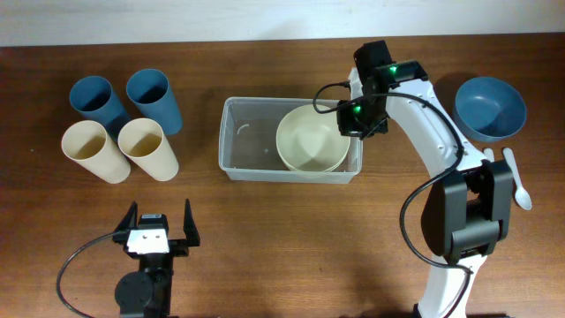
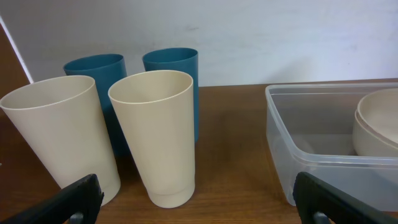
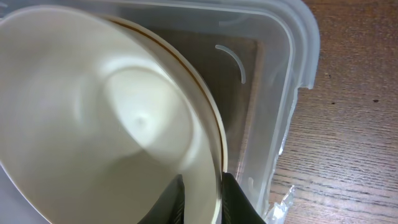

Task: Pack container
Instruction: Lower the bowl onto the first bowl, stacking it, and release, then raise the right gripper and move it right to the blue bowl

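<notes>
My right gripper needs to let go of the cream bowl inside the clear plastic container (image 1: pixel 308 140) (image 3: pixel 106 118), toward the end nearest the blue bowl.
The clear plastic container (image 1: pixel 238 141) sits mid-table; it also shows in the left wrist view (image 2: pixel 286 155) and the right wrist view (image 3: pixel 280 93). A cream bowl (image 1: pixel 309 141) is in its right half, tilted. My right gripper (image 1: pixel 350 117) is shut on the bowl's rim (image 3: pixel 214 186), one finger inside and one outside, over the container's right end. My left gripper (image 1: pixel 159 231) is open and empty near the table's front edge, its fingers wide apart (image 2: pixel 199 202). A blue bowl (image 1: pixel 490 108) stands at the far right.
Two blue cups (image 1: pixel 99 99) (image 1: pixel 154 95) and two cream cups (image 1: pixel 93 150) (image 1: pixel 146 146) stand at the left. A white spoon (image 1: pixel 516 181) lies by the blue bowl. The wall lies behind the table's far edge.
</notes>
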Available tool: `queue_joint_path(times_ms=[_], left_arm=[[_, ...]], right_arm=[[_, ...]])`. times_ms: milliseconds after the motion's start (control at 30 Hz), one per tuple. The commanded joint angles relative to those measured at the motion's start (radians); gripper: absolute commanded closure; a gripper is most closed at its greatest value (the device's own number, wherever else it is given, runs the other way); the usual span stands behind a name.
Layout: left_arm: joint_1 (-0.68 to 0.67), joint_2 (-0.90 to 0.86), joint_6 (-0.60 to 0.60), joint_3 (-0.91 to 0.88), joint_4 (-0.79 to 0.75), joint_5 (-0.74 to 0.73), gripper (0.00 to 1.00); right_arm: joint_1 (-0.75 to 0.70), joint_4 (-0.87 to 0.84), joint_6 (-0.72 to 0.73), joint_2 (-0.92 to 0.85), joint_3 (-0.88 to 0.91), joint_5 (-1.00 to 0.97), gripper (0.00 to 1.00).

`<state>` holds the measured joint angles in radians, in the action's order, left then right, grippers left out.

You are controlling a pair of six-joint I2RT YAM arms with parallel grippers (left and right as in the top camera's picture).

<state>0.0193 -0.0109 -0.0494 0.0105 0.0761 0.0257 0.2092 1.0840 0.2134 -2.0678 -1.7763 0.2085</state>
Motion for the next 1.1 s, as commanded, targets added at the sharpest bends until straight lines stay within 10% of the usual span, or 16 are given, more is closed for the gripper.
queue_joint_path(times_ms=[0, 967, 1033, 1067], left_arm=[[0.003, 0.006, -0.008, -0.002, 0.006, -0.005, 0.00], [0.003, 0.006, -0.008, -0.002, 0.006, -0.005, 0.00], [0.003, 0.006, -0.008, -0.002, 0.006, -0.005, 0.00], [0.003, 0.006, -0.008, -0.002, 0.006, -0.005, 0.00]], right_arm=[[0.000, 0.000, 0.004, -0.005, 0.006, 0.034, 0.84], [-0.013, 0.091, 0.004, 0.016, -0.083, 0.016, 0.95], [-0.023, 0.140, 0.003, 0.033, -0.147, 0.015, 0.72], [-0.034, 0.176, 0.003, 0.044, -0.193, 0.013, 0.44]])
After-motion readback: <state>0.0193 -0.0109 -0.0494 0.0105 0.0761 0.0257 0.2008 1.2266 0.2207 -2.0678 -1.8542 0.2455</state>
